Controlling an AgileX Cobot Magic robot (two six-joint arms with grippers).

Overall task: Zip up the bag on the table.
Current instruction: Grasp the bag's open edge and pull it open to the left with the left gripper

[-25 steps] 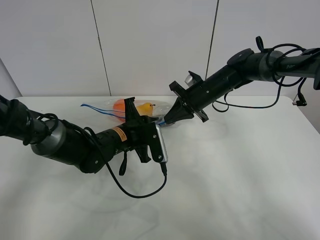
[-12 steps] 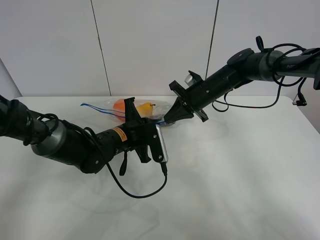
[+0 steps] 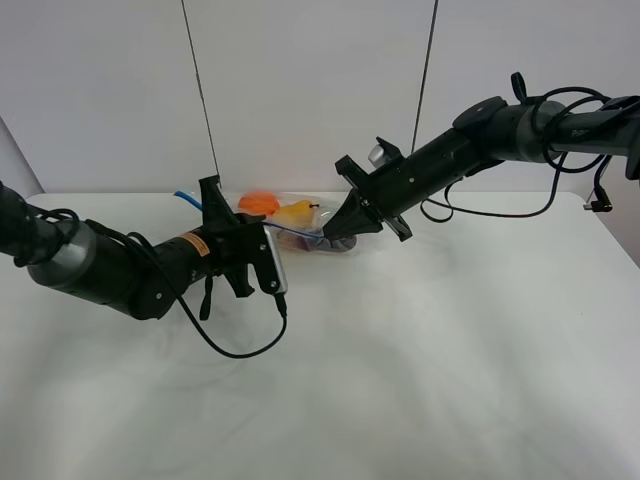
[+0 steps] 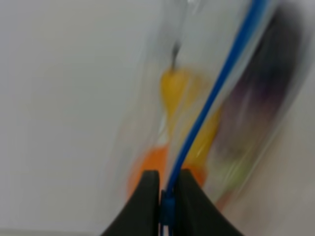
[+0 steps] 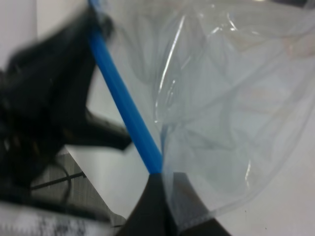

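My left gripper is closed on the blue zipper strip, short of its left end. It will slide left along the strip and let go of it at that end, above the table (image 3: pixel 168 217).
The bag (image 3: pixel 300 222) is clear plastic with orange, yellow and dark purple items inside, held at the back of the white table (image 3: pixel 450 350). Its blue zipper strip (image 3: pixel 296 237) runs stretched between my two grippers. My left gripper (image 3: pixel 213 192) is shut on the strip partway along it; the left wrist view shows the gripper (image 4: pixel 167 178) pinching the strip (image 4: pixel 216 93). My right gripper (image 3: pixel 336 228) is shut on the bag's right corner; in the right wrist view the gripper (image 5: pixel 160 181) pinches where the strip (image 5: pixel 125 110) ends.
A black cable (image 3: pixel 240 345) loops from my left arm onto the table in front of the bag. A white panelled wall (image 3: pixel 310 90) stands right behind the table. Bare tabletop lies to the front and right.
My left gripper has slid left along the blue strip, away from the right gripper, and the left arm has drawn back left. The right gripper has stayed holding the bag's corner.
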